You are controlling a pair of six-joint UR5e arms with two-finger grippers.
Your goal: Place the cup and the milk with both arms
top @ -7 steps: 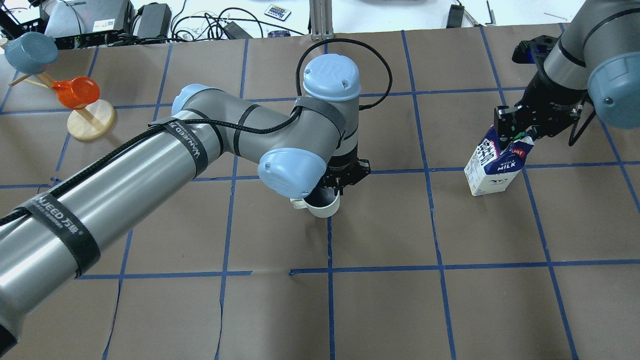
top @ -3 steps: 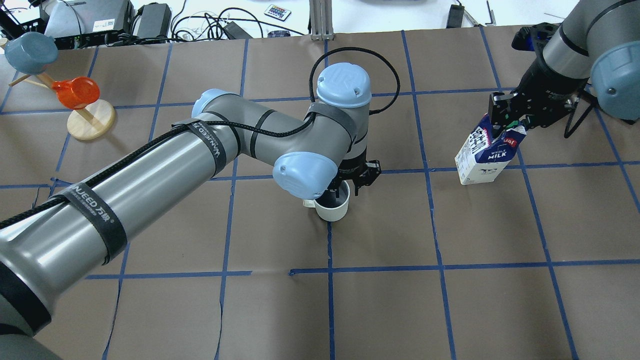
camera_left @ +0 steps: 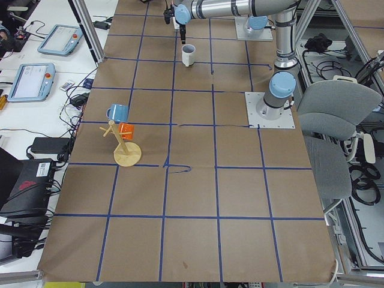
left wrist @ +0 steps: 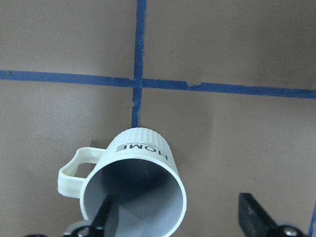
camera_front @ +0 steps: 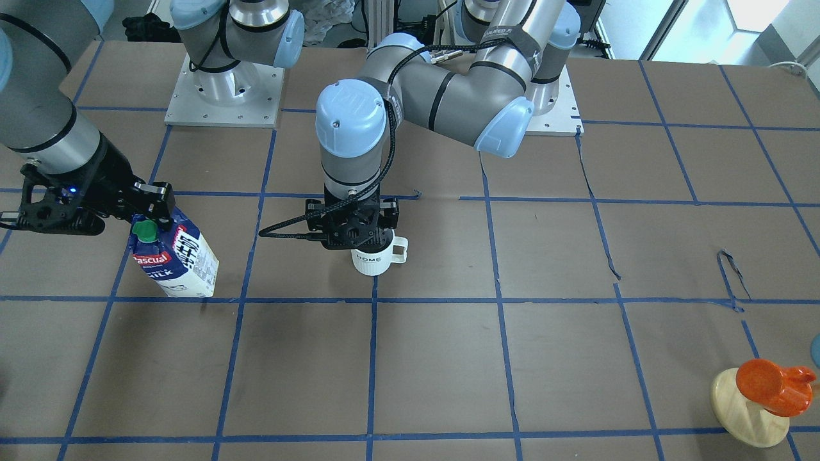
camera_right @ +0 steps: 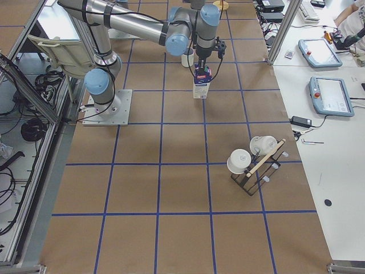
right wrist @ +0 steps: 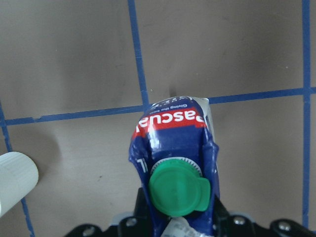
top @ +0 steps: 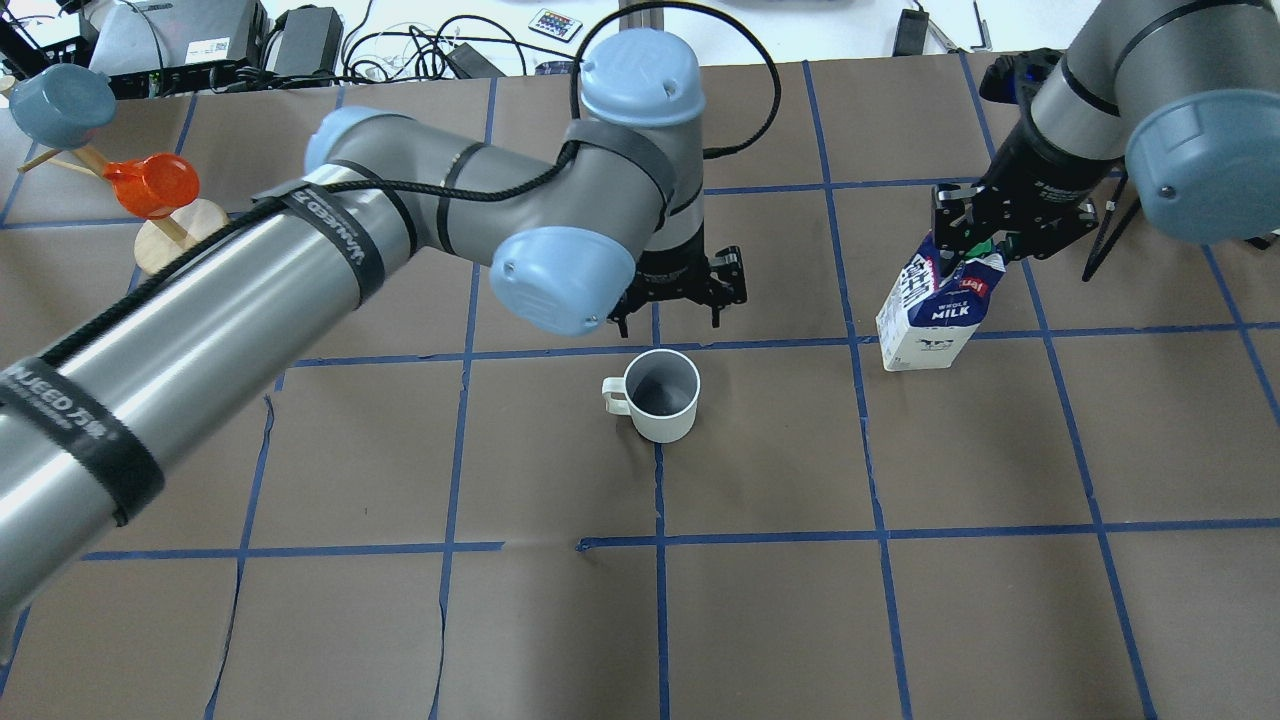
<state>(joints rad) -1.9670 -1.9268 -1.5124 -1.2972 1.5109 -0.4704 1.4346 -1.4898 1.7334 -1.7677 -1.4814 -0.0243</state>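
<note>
I need to use my right gripper to set the milk down on the table (camera_front: 328, 278) (right wrist: 55, 147) next to the white cup, opposite its handle.
The white cup (top: 660, 395) stands upright on the brown table, handle to the view's left; "HOME" shows on it in the front view (camera_front: 373, 259) and the left wrist view (left wrist: 140, 158). My left gripper (top: 665, 322) is open and empty, lifted just above and behind the cup; its fingers (left wrist: 252, 215) are clear of the rim. My right gripper (top: 975, 248) is shut on the top of the milk (top: 930, 320), a blue and white carton with a green cap (right wrist: 179, 190). The carton (camera_front: 173, 262) hangs tilted, right of the cup; I cannot tell whether its base touches the table.
A wooden stand (top: 165, 245) at the far left holds an orange cup (top: 150, 185) and a blue cup (top: 60, 100). A rack with white mugs (camera_right: 251, 160) stands at the table's right end. Blue tape lines grid the brown table (top: 760, 620).
My left gripper has opened, let go of the cup and risen back from it; the cup now stands alone. My right gripper has carried the milk leftward toward the cup.
</note>
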